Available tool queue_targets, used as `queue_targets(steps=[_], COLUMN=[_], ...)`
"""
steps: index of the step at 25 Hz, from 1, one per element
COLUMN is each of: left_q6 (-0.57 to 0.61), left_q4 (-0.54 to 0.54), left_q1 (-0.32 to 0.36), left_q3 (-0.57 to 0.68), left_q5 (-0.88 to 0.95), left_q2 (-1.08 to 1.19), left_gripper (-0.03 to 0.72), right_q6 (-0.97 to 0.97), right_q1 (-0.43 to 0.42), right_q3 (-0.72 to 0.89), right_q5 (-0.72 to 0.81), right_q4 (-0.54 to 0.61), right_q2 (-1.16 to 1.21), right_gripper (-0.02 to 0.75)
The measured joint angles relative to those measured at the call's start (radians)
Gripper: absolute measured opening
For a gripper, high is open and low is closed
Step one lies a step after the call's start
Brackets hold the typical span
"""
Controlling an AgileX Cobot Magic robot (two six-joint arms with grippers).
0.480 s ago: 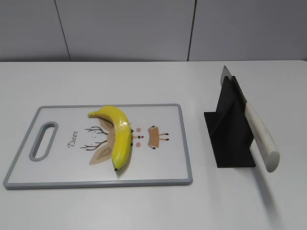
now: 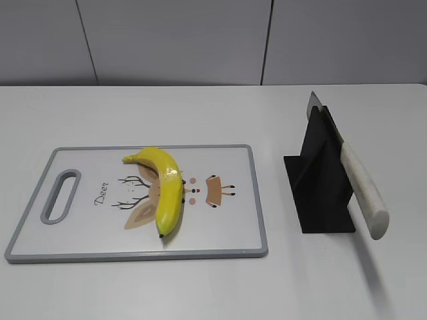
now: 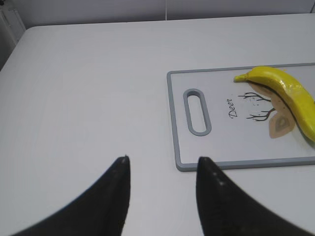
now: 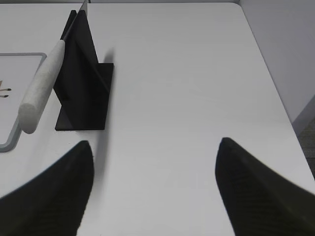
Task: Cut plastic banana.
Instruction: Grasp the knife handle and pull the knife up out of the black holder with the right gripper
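Note:
The knife is in the black stand. My right gripper will go there next and close around the middle of the knife's speckled handle [image 2: 361,182] [image 4: 46,78].
The plastic banana [image 2: 163,187] is glossy yellow and curved. It lies on a white cutting board [image 2: 220,227] with a grey rim and a deer drawing. It also shows in the left wrist view [image 3: 290,93]. A knife [image 2: 363,190] with a pale speckled handle rests tilted in a black stand [image 2: 323,183], right of the board; it also shows in the right wrist view [image 4: 42,91]. My left gripper [image 3: 162,164] is open and empty over bare table, left of the board's handle slot. My right gripper [image 4: 155,147] is wide open and empty, right of the stand. Neither gripper shows in the exterior view.
The white table [image 2: 200,113] runs to a grey wall at the back. Its right edge [image 4: 275,88] shows in the right wrist view. The board's handle slot [image 3: 197,112] is at its left end.

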Motion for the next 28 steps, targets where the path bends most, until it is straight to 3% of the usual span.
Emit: queue_targets(steps=[2, 6, 8, 19, 24, 28], left_q6=[0.0, 0.0, 0.0, 0.0, -0.001, -0.001], left_q4=[0.0, 0.0, 0.0, -0.001, -0.002, -0.002], left_q1=[0.0, 0.0, 0.0, 0.0, 0.0, 0.0], left_q3=[0.0, 0.0, 0.0, 0.0, 0.0, 0.0], left_q5=[0.0, 0.0, 0.0, 0.0, 0.0, 0.0], left_q2=[0.0, 0.0, 0.0, 0.001, 0.001, 0.001], left_gripper=[0.457, 0.6, 0.623, 0.584, 0.582, 0.582], right_q6=[0.0, 0.0, 0.0, -0.015, -0.04, -0.04], right_q1=[0.0, 0.0, 0.0, 0.0, 0.0, 0.0], right_q3=[0.0, 0.0, 0.0, -0.012, -0.105, -0.226], right_q5=[0.0, 0.0, 0.0, -0.037, -0.058, -0.033], right_q4=[0.0, 0.0, 0.0, 0.008, -0.005, 0.051], right_q2=[0.0, 0.0, 0.0, 0.029, 0.311, 0.564], right_gripper=[0.582, 0.582, 0.582, 0.577, 0.522, 0.51])
